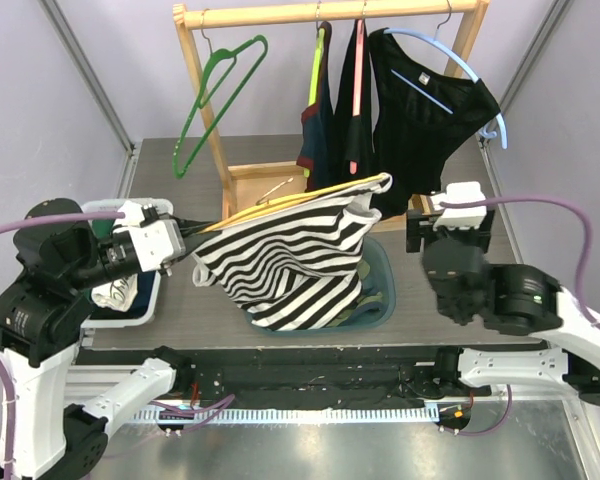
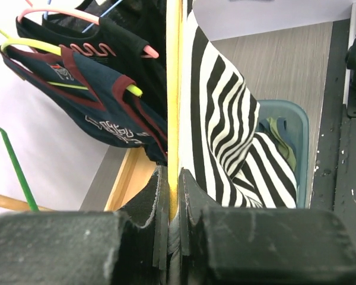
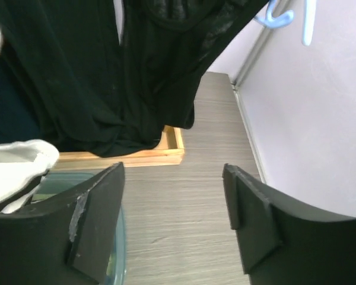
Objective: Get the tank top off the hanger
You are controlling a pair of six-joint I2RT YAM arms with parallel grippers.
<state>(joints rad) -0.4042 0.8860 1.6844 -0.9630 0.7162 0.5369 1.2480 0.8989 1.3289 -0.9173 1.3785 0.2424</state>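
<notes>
My left gripper is holding the end of the yellow hanger, far from the tank top's shoulder. It should take the hanger's middle (image 1: 284,203) while my right gripper keeps the hanger steady.
The black-and-white striped tank top (image 1: 290,260) hangs on a yellow hanger (image 1: 280,205) that is held almost level over the table, with the hem sagging into a teal basket (image 1: 383,292). My left gripper (image 1: 185,232) is shut on the hanger's end. In the left wrist view the yellow hanger (image 2: 174,89) runs straight up from between the closed left gripper (image 2: 174,178), with the striped tank top (image 2: 225,119) to its right. My right gripper (image 1: 450,228) stands open just right of the top's shoulder, holding nothing. In the right wrist view the right gripper (image 3: 172,172) shows only bare table between its fingers.
A wooden rack (image 1: 330,12) at the back carries a green hanger (image 1: 220,85), a navy top (image 1: 320,130) and a black top (image 1: 430,110) on a blue hanger. A white bin (image 1: 145,310) sits at the left. The black top (image 3: 107,71) hangs close above the right gripper.
</notes>
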